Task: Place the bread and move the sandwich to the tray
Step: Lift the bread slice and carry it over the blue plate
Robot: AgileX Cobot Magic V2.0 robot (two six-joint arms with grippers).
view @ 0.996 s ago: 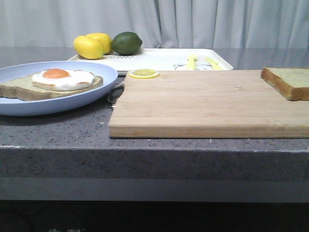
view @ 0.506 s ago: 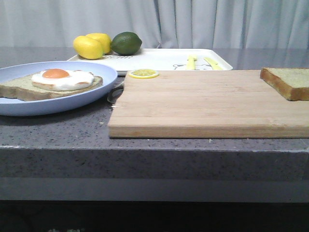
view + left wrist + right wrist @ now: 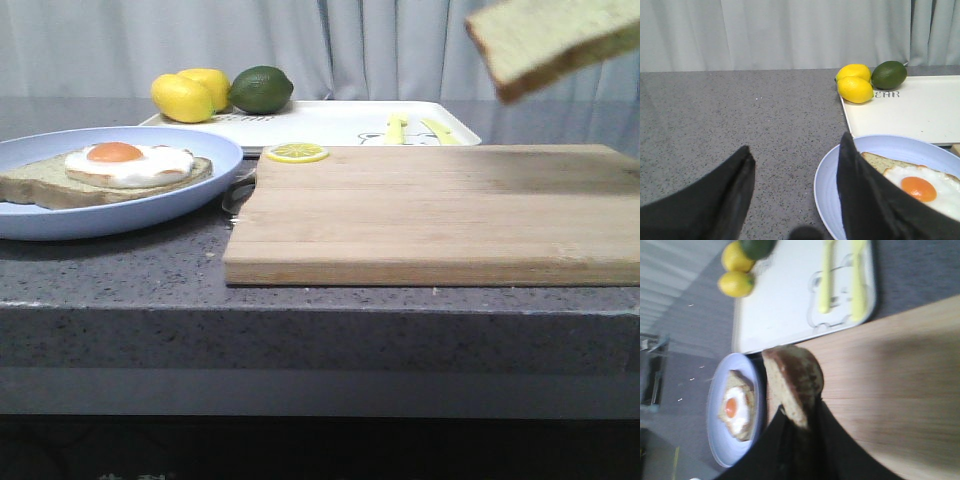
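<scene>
Next, I let go of the plain bread slice, now tilted above the cutting board, with my right gripper on top of the fried egg [image 3: 92, 143] [image 3: 731, 404] on the pale-blue plate.
The plain bread slice [image 3: 555, 42] hangs tilted in the air at the upper right of the front view, above the wooden cutting board [image 3: 430, 210]. My right gripper [image 3: 801, 412] is shut on the bread [image 3: 792, 382] at one edge. The sandwich slice with a fried egg [image 3: 115, 168] lies on the pale-blue plate [image 3: 190, 205] at the left. My left gripper [image 3: 795, 160] is open and empty, low over the counter beside the plate's rim [image 3: 827, 185]. The white tray [image 3: 330, 122] lies behind the board.
Two lemons [image 3: 190, 95] and a dark green fruit [image 3: 262, 88] sit at the tray's far left corner. A lemon slice [image 3: 297, 152] lies on the board's back left corner. Yellow utensils lie on the tray. A grey curtain hangs behind the counter.
The bread has risen from the right end of the cutting board into the air and tilted. Plate, egg slice and tray have not moved.
</scene>
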